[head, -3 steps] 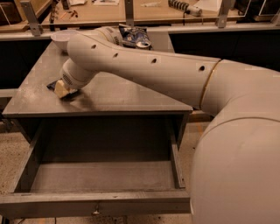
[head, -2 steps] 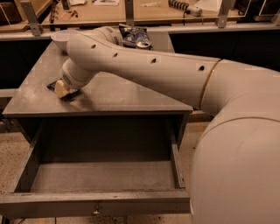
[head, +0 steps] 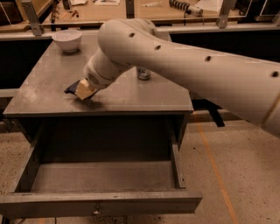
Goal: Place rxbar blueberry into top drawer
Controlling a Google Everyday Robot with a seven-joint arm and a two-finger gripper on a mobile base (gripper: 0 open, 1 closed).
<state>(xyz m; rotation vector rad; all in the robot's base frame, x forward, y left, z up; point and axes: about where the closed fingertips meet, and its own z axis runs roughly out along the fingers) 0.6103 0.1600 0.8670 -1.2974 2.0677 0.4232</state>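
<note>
The robot's gripper will release the rxbar blueberry behind the knob, near the middle of the open top drawer's bottom (head: 101, 158).
The rxbar blueberry (head: 71, 87), a dark navy wrapper, is over the left front of the grey table top (head: 131, 94). My gripper (head: 84, 90) reaches down from the right and is shut on it, its tan fingers (head: 86, 91) covering most of the bar, a little above the table surface. The top drawer (head: 100, 202) is pulled open below the table's front edge, with nothing showing inside and a small knob at the centre of its front panel.
A white bowl (head: 67, 40) stands at the table's back left corner. A silver-blue can (head: 143, 73) stands mid-table, partly hidden behind my arm (head: 183, 61). A workbench (head: 109, 11) with tools runs behind. The floor (head: 232, 166) lies to the right.
My arm has moved, so the bowl and can now show and the chip bag at the back does not. The gripper stays on the bar at the table's left front.
</note>
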